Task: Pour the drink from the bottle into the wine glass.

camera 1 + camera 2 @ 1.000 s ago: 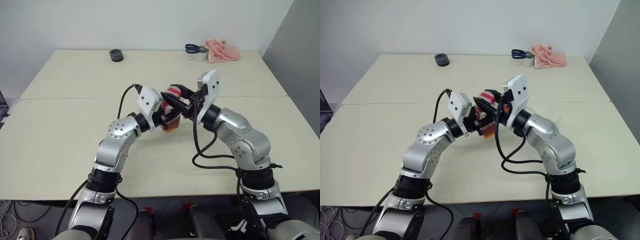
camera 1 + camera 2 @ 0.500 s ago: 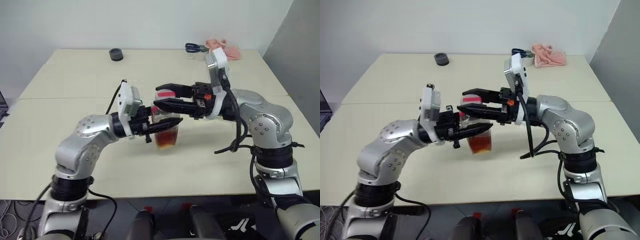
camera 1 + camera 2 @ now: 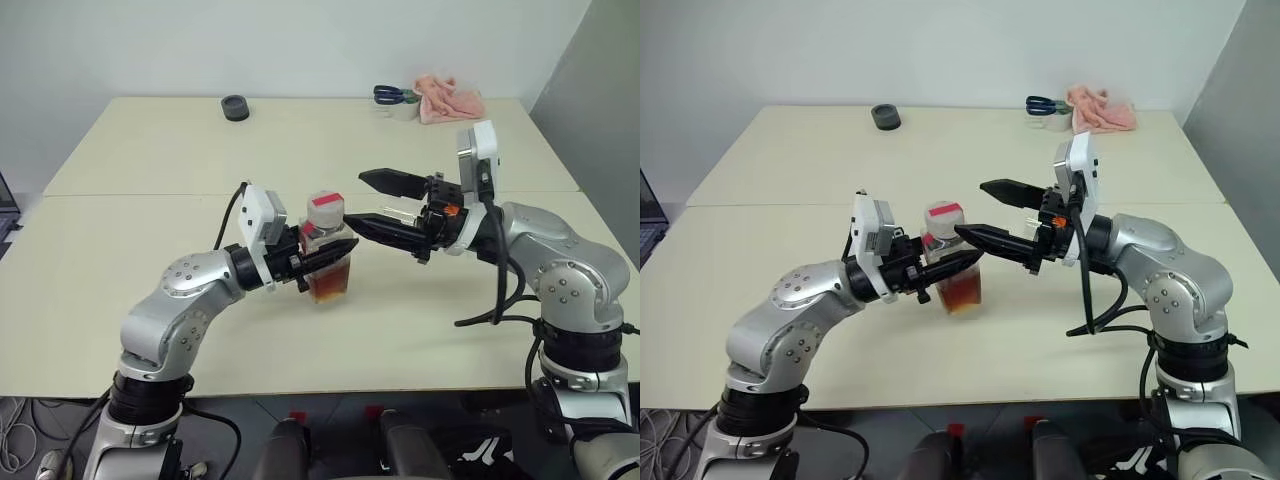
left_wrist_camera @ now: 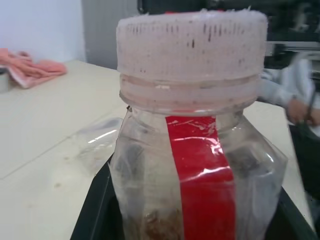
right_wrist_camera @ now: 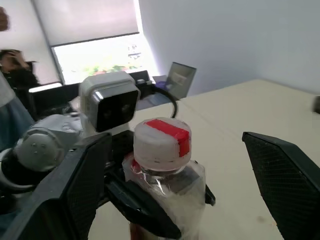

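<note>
The white cap closes the neck of the bottle, so the robot's right gripper will close around the cap (image 3: pixel 326 207), twist it and lift it off before it pours the drink.
The bottle (image 3: pixel 327 258) is clear plastic with a red label strip and stands upright just above the table. A white cap (image 3: pixel 325 205) with a red strip sits on its neck. The reddish-brown drink (image 3: pixel 331 286) fills its lower part. My left gripper (image 3: pixel 336 256) is shut on the bottle's body, its black fingers (image 4: pixel 95 215) on either side. My right gripper (image 3: pixel 353 198) is open at cap height, just right of the cap and not touching it. A faint clear shape (image 4: pixel 96 144) on the table beyond the bottle is the wine glass, largely hidden.
At the table's far edge lie a pink cloth (image 3: pixel 450 100), blue-handled scissors (image 3: pixel 390 95) and a small black round thing (image 3: pixel 234 107). A seam (image 3: pixel 130 195) runs across the table. A person (image 5: pixel 15 75) shows beyond the table.
My right gripper has opened off the bottle's cap and drawn back to the right. The cap stays on the bottle. My left arm has pulled the bottle slightly nearer.
</note>
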`<action>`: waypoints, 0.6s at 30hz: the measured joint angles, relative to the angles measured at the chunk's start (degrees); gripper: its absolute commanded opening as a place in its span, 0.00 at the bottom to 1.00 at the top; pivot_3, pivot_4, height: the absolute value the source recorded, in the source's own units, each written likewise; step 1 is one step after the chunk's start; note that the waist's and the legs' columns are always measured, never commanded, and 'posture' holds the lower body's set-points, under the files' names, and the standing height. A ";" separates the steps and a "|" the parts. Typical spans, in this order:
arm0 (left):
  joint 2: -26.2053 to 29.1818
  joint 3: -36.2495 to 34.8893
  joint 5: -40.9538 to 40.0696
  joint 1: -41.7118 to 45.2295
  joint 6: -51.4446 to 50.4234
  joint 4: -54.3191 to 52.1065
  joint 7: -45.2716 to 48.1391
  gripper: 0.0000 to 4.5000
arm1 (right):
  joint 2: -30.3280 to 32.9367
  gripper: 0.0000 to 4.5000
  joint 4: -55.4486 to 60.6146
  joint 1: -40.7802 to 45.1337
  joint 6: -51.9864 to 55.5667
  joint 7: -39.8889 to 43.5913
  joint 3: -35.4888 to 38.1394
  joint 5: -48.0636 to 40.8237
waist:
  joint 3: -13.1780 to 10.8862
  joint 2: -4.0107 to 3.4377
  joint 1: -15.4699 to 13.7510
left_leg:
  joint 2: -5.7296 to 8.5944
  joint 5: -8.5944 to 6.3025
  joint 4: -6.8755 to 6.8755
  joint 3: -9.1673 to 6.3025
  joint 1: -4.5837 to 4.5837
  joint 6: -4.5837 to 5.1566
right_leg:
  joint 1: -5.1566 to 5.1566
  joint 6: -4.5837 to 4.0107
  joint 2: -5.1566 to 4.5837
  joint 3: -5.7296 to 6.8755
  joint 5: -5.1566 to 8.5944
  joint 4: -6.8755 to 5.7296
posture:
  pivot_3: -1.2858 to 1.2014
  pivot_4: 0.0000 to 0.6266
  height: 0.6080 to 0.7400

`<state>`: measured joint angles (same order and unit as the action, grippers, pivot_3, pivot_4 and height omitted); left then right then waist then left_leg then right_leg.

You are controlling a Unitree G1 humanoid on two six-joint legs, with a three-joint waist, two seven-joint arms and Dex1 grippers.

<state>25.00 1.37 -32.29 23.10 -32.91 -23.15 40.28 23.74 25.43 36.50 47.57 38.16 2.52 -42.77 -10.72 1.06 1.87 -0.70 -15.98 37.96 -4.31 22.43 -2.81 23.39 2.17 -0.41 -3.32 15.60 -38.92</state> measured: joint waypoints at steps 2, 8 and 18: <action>-1.75 1.75 2.47 0.06 1.74 0.59 -1.63 0.38 | -2.50 1.00 1.64 -0.60 -0.68 -4.57 -1.92 2.40 | 0.00 0.00 0.07 | 0.00 0.01 0.00 0.03 -0.04 -0.01 | 0.00 0.00 0.02 -0.05 0.00 -0.04 | 0.52 0.24 1.00; -3.75 3.37 6.15 1.79 4.94 4.19 -3.26 0.38 | -7.44 1.00 3.38 -1.06 -2.39 -10.97 -6.72 6.25 | 0.00 0.00 -0.03 | 0.02 0.04 0.01 -0.01 0.00 -0.06 | 0.00 0.00 0.02 0.02 0.00 -0.04 | 0.52 0.24 1.00; -3.01 3.30 6.44 2.52 5.99 5.77 -1.95 0.38 | -8.59 0.58 2.39 -1.74 -3.53 -11.61 -7.07 7.28 | 0.00 0.00 -0.03 | 0.02 0.04 0.00 -0.02 0.02 -0.06 | 0.01 0.00 0.01 0.05 0.00 -0.01 | 0.52 0.24 1.00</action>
<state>22.00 4.67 -25.85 25.62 -26.92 -17.37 38.33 15.15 27.82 34.77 44.04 26.55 -4.55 -35.49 -10.72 1.06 1.85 -0.68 -15.95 37.96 -4.33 22.45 -2.87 23.40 2.16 -0.40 -3.27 15.60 -38.93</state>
